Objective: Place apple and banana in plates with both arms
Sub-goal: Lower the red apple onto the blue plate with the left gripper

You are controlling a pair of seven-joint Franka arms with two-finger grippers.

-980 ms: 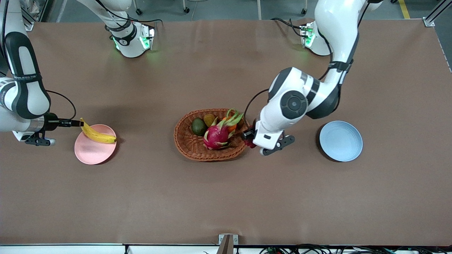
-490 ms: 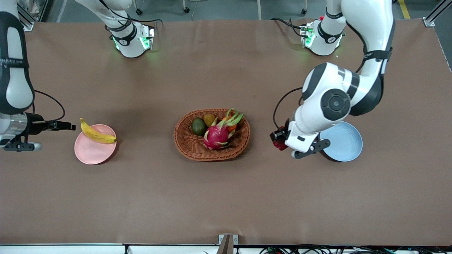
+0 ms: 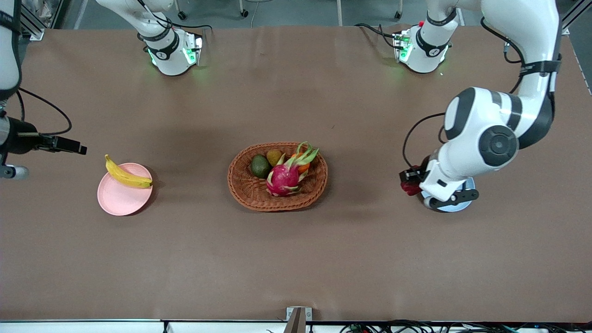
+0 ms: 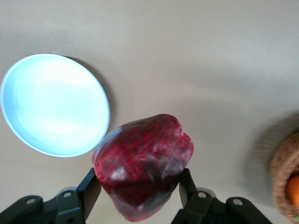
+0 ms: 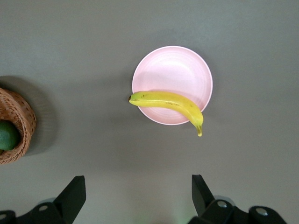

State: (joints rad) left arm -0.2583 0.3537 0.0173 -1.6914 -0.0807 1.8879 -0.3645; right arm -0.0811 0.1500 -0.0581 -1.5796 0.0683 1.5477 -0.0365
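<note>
The dark red apple, still in the air beside the light blue plate, will be released by my left gripper near the middle of the light blue plate (image 3: 447,180) (image 4: 55,116).
The dark red apple (image 3: 408,188) is held in my left gripper (image 3: 410,181), which is shut on it in the air over the table beside the light blue plate (image 3: 449,207). In the left wrist view the apple (image 4: 145,163) sits between the fingers of the left gripper (image 4: 138,185), and the empty blue plate (image 4: 51,105) lies off to one side. The yellow banana (image 3: 127,176) lies across the pink plate (image 3: 119,199). My right gripper (image 3: 81,150) is open and empty, over the table beside the pink plate. In the right wrist view the right gripper (image 5: 137,190) is apart from the banana (image 5: 168,102) and the pink plate (image 5: 173,70).
A brown wicker basket (image 3: 245,189) stands mid-table with a pink dragon fruit (image 3: 283,178), a green fruit (image 3: 260,166) and a small orange fruit (image 3: 303,168). The left arm's hand covers most of the blue plate in the front view. The basket's edge (image 5: 16,122) shows in the right wrist view.
My left gripper carried the apple from the basket's rim toward the blue plate. My right gripper drew away from the banana, toward the right arm's end. The banana stayed on the pink plate.
</note>
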